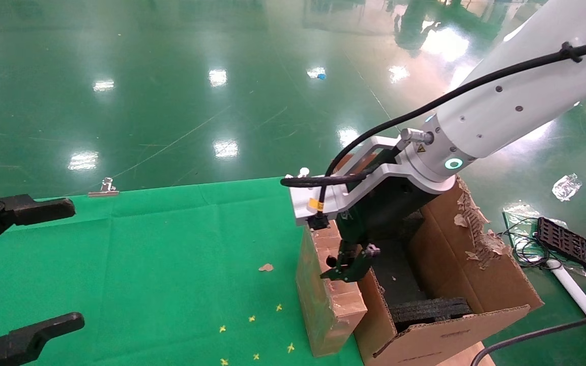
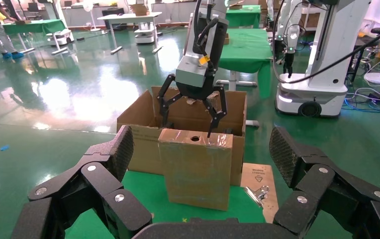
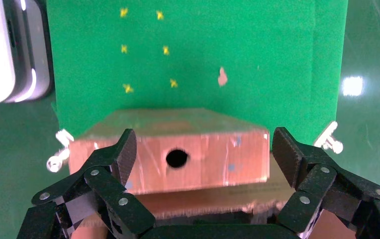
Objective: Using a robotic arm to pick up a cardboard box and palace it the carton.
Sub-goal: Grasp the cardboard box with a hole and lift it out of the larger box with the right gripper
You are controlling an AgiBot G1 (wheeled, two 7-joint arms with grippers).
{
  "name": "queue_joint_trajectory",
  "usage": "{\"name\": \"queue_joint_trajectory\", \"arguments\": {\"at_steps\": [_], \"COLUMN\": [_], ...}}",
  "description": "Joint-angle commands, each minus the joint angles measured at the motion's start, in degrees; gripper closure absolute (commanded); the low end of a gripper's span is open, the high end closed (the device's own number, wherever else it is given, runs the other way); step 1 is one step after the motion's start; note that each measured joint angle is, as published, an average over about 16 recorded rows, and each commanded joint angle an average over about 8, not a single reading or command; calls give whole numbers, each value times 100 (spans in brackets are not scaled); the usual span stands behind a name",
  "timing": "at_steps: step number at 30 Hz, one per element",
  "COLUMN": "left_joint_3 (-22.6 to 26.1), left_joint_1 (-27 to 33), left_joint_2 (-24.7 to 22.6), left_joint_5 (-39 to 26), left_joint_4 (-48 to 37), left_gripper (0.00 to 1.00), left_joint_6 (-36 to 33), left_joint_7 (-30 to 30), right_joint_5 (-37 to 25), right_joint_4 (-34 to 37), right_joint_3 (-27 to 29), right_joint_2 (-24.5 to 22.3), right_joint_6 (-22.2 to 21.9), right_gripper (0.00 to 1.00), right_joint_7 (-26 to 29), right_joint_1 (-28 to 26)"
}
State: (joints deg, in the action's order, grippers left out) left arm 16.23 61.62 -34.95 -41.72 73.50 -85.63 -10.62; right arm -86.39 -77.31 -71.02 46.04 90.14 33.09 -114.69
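Next, I close my right gripper across the cardboard box's narrow top [image 1: 341, 286] [image 3: 144, 164], between its round hole and near end, with one finger on each broad side.
The cardboard box [image 1: 326, 300] stands upright on the green table, right against the carton's [image 1: 481, 284] near wall, its narrow side with the round hole [image 3: 177, 158] facing up. The robotic arm [image 1: 501, 112] reaches down from the right. My right gripper [image 1: 349, 267] is open just above that top side, one finger [image 3: 123, 152] over it, the other by one end. In the left wrist view the box [image 2: 198, 172] stands in front of the carton [image 2: 141, 142]. My left gripper [image 1: 23, 264] is open at the table's left edge, holding nothing.
Black foam inserts [image 1: 430, 310] lie inside the carton; its far flap [image 1: 476, 229] is torn ragged. A binder clip [image 1: 104, 188] sits at the table's far edge, another [image 2: 257, 191] on a cardboard sheet. A cardboard scrap [image 1: 266, 267] and yellow marks [image 1: 252, 318] are on the cloth. A black tray [image 1: 570, 245] lies on the floor.
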Motion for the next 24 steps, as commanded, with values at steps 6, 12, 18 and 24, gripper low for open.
{"name": "queue_joint_trajectory", "arguments": {"at_steps": [6,12,18,24], "left_joint_3": [3,6,8,11], "left_joint_1": [1,1,2,2], "left_joint_2": [1,2,3,4], "left_joint_5": [2,4,6,7], "left_joint_4": [0,0,0,0], "left_gripper": [0,0,0,0], "left_joint_6": [1,2,4,5], "left_joint_7": [2,3,4,5], "right_joint_5": [62,74,95,169], "right_joint_4": [-15,-25,-14,254], "right_joint_3": [-647,-1014,-1152,-1288], "right_joint_2": [-43,1,-13,-26], "right_joint_6": [-55,-140,-230,-110], "right_gripper": [0,0,0,0], "right_joint_7": [23,59,259,1439], "right_joint_1": [-317,-410,-568,-803]}}
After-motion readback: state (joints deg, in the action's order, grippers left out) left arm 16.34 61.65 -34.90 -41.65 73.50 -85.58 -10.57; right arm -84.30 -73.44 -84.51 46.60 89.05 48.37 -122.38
